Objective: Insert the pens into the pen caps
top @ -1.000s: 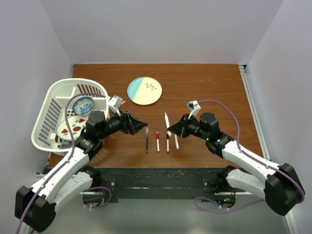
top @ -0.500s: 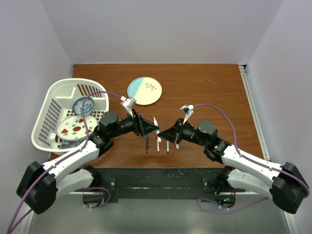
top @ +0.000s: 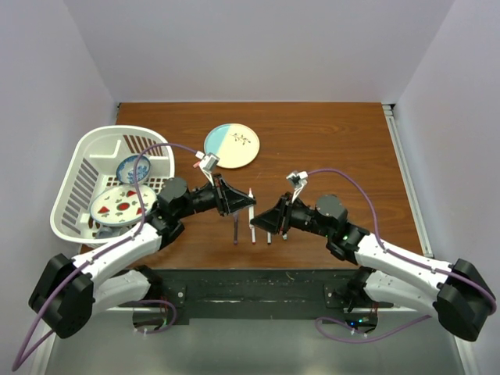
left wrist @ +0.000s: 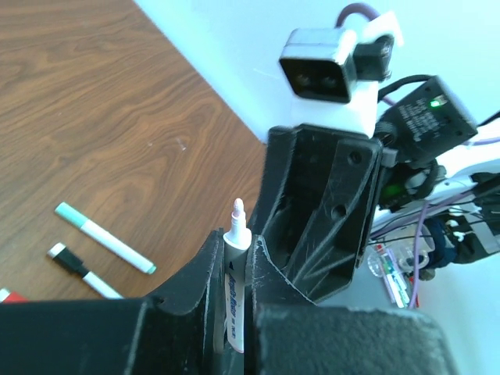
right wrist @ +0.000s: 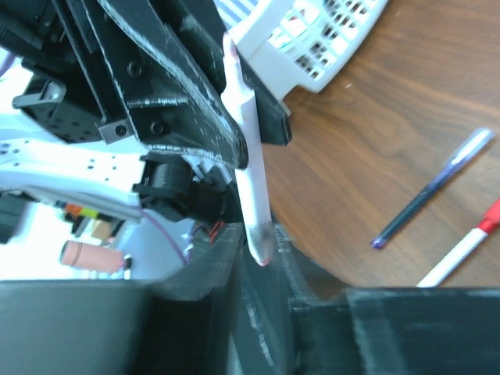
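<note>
Next, my right gripper opens and takes the pen's body (right wrist: 254,205) deeper before my left gripper opens, because the pen's lower end sits shallow and slanted at its fingers.
An uncapped white pen (left wrist: 234,234) with a pale pink tip stands upright in the air, and my left gripper (left wrist: 234,262) is shut on its barrel. Its lower end (right wrist: 254,211) sits between the tips of my right gripper (right wrist: 262,258), whose jaws stand slightly apart around it. From above, the two grippers (top: 248,205) (top: 258,222) meet nose to nose over the row of pens. On the table lie a dark purple pen (top: 235,230), a red-capped pen (top: 253,234), a black-capped pen (left wrist: 78,269) and a green-capped pen (left wrist: 105,238). A loose pink pen cap lies by the basket's right edge.
A white basket (top: 78,176) holding dishes stands at the left, behind my left arm. A round cream and blue plate (top: 232,146) lies at the back centre. The pens on the table lie directly under both grippers.
Both arms have come together at the table's middle. My right gripper carried the white pen there, my left gripper shut on it, and the right jaws have loosened.
</note>
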{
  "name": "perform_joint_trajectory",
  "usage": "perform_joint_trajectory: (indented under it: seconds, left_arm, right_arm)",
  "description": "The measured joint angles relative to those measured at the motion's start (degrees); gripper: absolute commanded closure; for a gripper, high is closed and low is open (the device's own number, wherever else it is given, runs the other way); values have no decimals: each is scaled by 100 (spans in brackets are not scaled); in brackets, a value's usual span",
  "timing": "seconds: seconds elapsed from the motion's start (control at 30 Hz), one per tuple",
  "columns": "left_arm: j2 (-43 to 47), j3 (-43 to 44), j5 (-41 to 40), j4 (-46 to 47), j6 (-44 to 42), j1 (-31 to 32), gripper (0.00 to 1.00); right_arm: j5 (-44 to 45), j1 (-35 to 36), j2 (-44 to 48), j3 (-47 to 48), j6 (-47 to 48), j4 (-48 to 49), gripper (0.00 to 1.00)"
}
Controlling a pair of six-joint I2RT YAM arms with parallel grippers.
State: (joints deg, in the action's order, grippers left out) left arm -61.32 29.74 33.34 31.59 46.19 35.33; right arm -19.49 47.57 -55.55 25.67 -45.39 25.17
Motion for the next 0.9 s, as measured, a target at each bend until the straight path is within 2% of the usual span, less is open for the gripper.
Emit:
perform_joint_trajectory:
  seconds: [0.03, 0.13, 0.43, 0.67, 0.9]
  left_arm:
    - [9, -7, 26, 70, 28, 0, 100]
    - [101, -61, 81, 240, 127, 0, 100]
    - [214, -203, 286, 826, 518, -2, 100]
    - [214, -299, 409, 1058, 807, -7, 100]
    - [214, -299, 501, 1073, 894, -7, 100]
  right_arm:
    - [-90, 15, -22, 0, -7, 55, 60]
    - [-275, 61, -116, -11, -76, 310, 58]
    - [-608, 179, -529, -236, -310, 1226, 71]
    - [-693, 225, -597, -396, -498, 1932, 69]
    - [-715, 238, -636, -417, -529, 2218, 73]
